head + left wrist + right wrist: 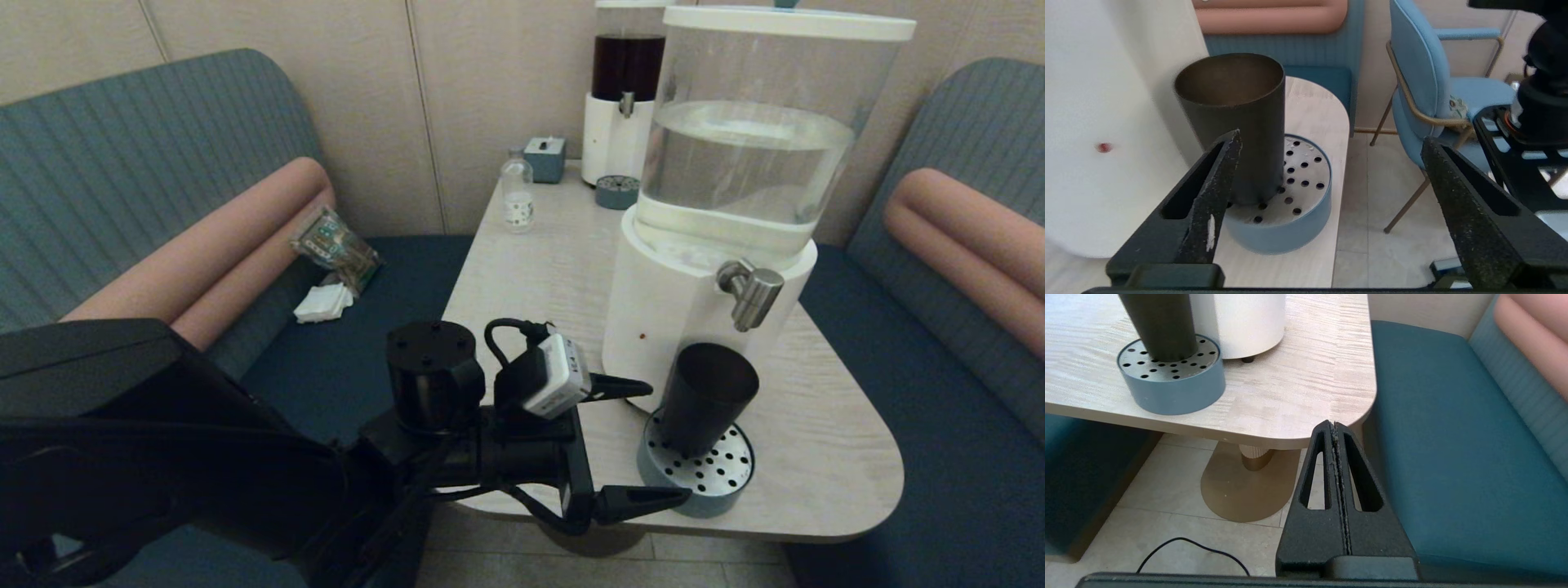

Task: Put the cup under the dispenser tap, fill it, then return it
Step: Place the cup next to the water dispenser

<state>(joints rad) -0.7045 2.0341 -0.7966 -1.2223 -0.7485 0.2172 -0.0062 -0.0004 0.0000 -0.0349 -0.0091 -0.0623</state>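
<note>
Next, I grasp the dark cup on the drip tray with my left gripper, closing around the lower half of the cup's body [695,418] [1256,159].
The dark tapered cup [706,396] stands upright on the round blue perforated drip tray [731,482], directly below the brushed-steel tap [751,292] of the big white dispenser [653,318] with clear water. No water shows inside it. My left gripper [668,439] is open at the tray's left side, fingertips short of the cup. In the left wrist view the cup [1237,122] sits off-centre, close to one finger [1224,171], untouched. My right gripper [1334,425] is shut and empty, low beside the table's near right corner.
At the far end of the table [531,269] stand a dark-liquid dispenser [624,90] with its own small tray [617,192], a clear bottle [517,192] and a small blue-grey box [544,158]. Benches flank the table; a blue chair [1425,94] stands beyond its near edge.
</note>
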